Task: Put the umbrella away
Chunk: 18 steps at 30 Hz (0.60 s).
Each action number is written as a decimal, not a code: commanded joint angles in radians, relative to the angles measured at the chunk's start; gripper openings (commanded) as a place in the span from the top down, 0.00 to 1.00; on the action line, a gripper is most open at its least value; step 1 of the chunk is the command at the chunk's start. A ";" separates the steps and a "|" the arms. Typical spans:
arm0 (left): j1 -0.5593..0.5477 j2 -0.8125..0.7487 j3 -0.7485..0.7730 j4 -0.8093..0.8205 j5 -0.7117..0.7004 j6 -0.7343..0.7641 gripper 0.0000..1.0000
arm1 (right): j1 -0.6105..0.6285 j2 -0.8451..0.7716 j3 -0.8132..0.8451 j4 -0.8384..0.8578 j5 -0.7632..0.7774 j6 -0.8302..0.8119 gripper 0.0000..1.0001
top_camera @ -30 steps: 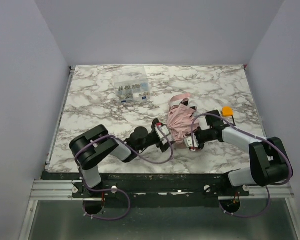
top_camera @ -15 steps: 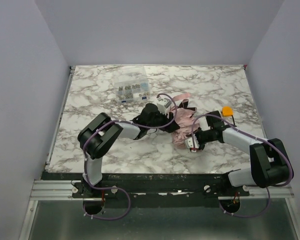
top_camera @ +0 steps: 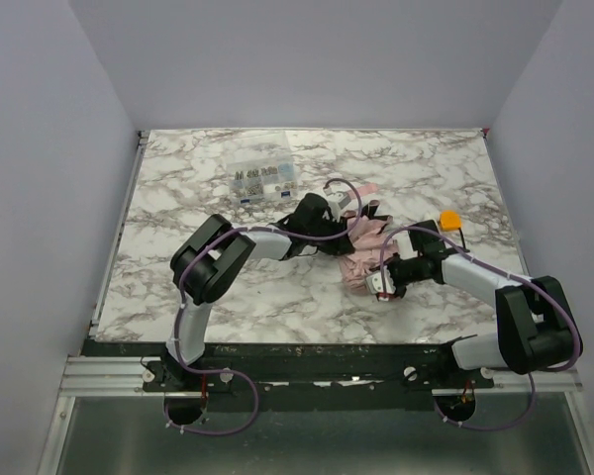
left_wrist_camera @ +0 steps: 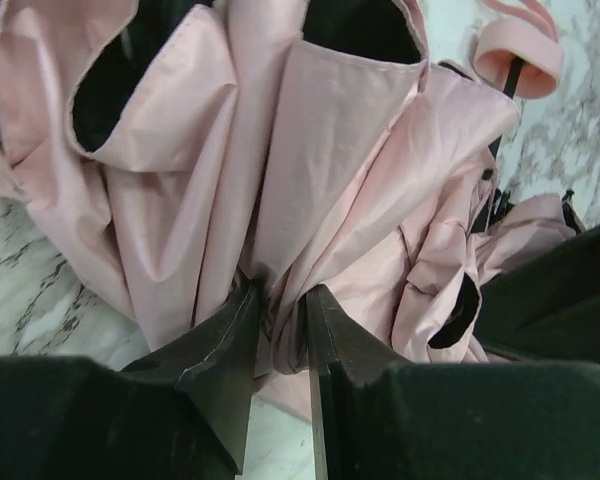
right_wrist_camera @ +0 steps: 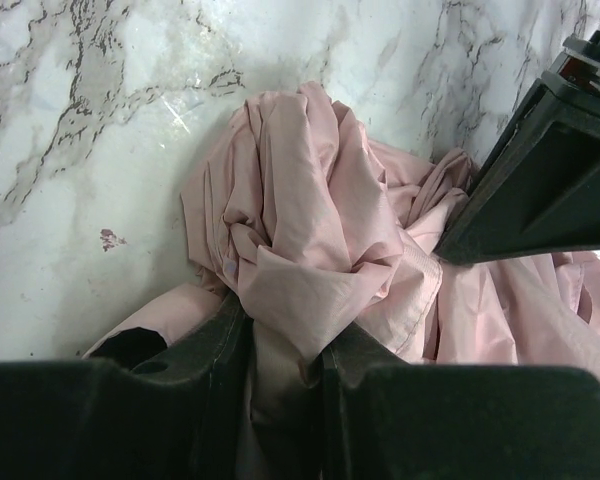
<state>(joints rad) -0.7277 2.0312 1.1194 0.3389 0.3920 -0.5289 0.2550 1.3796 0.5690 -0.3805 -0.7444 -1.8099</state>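
I will open my right gripper wide and take a thicker bunch (right_wrist_camera: 305,205), because it pinches a narrow fold while loose fabric of the umbrella lies beside its fingertips.
The umbrella (top_camera: 362,249) lies as a crumpled pale pink bundle on the marble table (top_camera: 188,287), right of centre. My left gripper (top_camera: 341,231) reaches in from the bundle's far left side. In the left wrist view its jaws (left_wrist_camera: 283,295) pinch a fold of the umbrella's fabric (left_wrist_camera: 310,170); the pink handle (left_wrist_camera: 518,62) and thin black shaft (left_wrist_camera: 501,160) show at the upper right. My right gripper (top_camera: 379,278) grips the near edge. In the right wrist view it (right_wrist_camera: 285,330) is shut on a bunched fold of the umbrella (right_wrist_camera: 310,230).
A clear plastic compartment box (top_camera: 261,180) of small parts stands behind and left of the umbrella. A small orange object (top_camera: 449,220) sits to the right, beside the right forearm. Grey walls close in the table on three sides.
My left arm swung from the umbrella's near left side to its far left side, and its jaws closed from wide open onto a fold of fabric. The right gripper kept its grip.
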 commanded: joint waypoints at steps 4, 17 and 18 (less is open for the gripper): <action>-0.114 0.118 0.011 -0.227 0.353 0.139 0.80 | -0.003 0.030 -0.066 -0.080 0.127 0.094 0.88; -0.153 0.109 -0.110 0.083 0.583 -0.125 0.78 | 0.002 -0.011 -0.089 -0.110 0.116 0.054 0.82; -0.139 0.115 -0.103 0.099 0.578 -0.146 0.78 | 0.003 -0.025 -0.090 -0.129 0.116 0.038 0.77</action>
<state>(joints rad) -0.7803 2.0731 1.0561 0.4965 0.6636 -0.5083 0.2485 1.3346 0.5400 -0.4034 -0.7380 -1.7069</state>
